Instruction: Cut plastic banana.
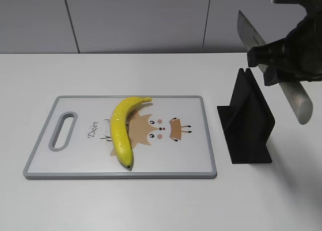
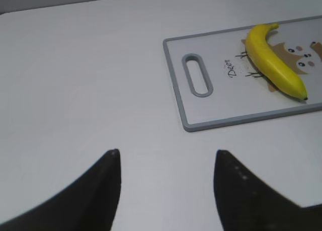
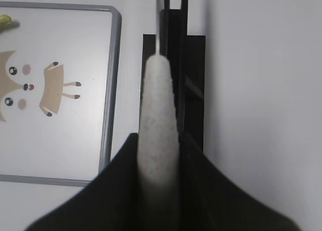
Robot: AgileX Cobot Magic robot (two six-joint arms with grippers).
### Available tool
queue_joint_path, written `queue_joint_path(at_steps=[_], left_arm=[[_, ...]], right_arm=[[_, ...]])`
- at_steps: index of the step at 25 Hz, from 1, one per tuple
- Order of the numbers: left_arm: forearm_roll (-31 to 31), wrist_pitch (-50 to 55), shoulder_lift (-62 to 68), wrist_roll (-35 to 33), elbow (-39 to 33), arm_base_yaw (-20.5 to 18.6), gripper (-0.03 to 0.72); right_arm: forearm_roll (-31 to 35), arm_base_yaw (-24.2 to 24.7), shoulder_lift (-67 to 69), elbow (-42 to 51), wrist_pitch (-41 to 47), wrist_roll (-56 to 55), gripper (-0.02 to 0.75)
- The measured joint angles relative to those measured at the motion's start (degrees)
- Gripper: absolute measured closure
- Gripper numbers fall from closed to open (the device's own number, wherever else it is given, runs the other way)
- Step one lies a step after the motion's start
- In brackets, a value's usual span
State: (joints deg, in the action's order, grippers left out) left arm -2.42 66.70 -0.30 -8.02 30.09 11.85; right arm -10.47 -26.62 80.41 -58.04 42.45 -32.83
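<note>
My right gripper needs to put the knife down between the upright panels of the black knife stand (image 1: 260, 100) (image 3: 174, 87).
The plastic banana (image 1: 122, 130) lies whole on the cutting board (image 1: 196, 140), left of its middle, dark tip toward the front; it also shows in the left wrist view (image 2: 274, 62). My right gripper (image 1: 274, 60) is shut on the knife (image 1: 297, 100) by its grey handle (image 3: 158, 120) and holds it in the air above the black knife stand (image 1: 249, 123), blade (image 1: 249, 32) level and pointing back. My left gripper (image 2: 166, 158) is open and empty above bare table, left of the board.
The white cutting board (image 2: 201, 115) has a grey rim, a handle slot (image 1: 63, 130) at its left end and a cartoon print. The knife stand (image 3: 188, 60) stands just right of the board. The table is white, with a grey wall behind.
</note>
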Motion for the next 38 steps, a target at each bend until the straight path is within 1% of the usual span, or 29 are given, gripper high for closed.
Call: queue_joint_path(at_steps=[2,7,15,20,25,36,37,38], left_arm=[[0.1,-2.5,0.0,0.0,-1.2,0.0,0.115],[0.6,-3.7,0.0,0.2,-1.8,0.0,0.116],[0.8,-4.0,0.0,0.2,-1.8,0.0,0.116],[0.8,-4.1,0.0,0.2,-1.8,0.0,0.116],[0.9,-4.2,0.0,0.2,-1.8,0.0,0.116],[0.9,-4.2,0.0,0.2,-1.8,0.0,0.117],[0.9,-4.2,0.0,0.2,-1.8,0.0,0.117],[0.9,-4.2,0.0,0.2,-1.8,0.0,0.117]], right_arm=[[0.1,0.0,1.3,0.0,-0.1,0.0,0.567],[0.2,0.0,3.7,0.1,-0.7,0.0,0.567],[-0.3,0.0,4.7,1.0,-1.8,-0.2,0.567],[-2.2,0.0,4.7,2.6,-3.0,-3.2,0.567],[-2.4,0.0,4.7,4.3,-5.1,-3.8,0.567],[-2.7,0.0,6.9,5.3,-5.4,-3.9,0.567],[-2.7,0.0,6.9,5.3,-5.4,-3.9,0.562],[-2.7,0.0,6.9,5.3,-5.5,-3.9,0.538]])
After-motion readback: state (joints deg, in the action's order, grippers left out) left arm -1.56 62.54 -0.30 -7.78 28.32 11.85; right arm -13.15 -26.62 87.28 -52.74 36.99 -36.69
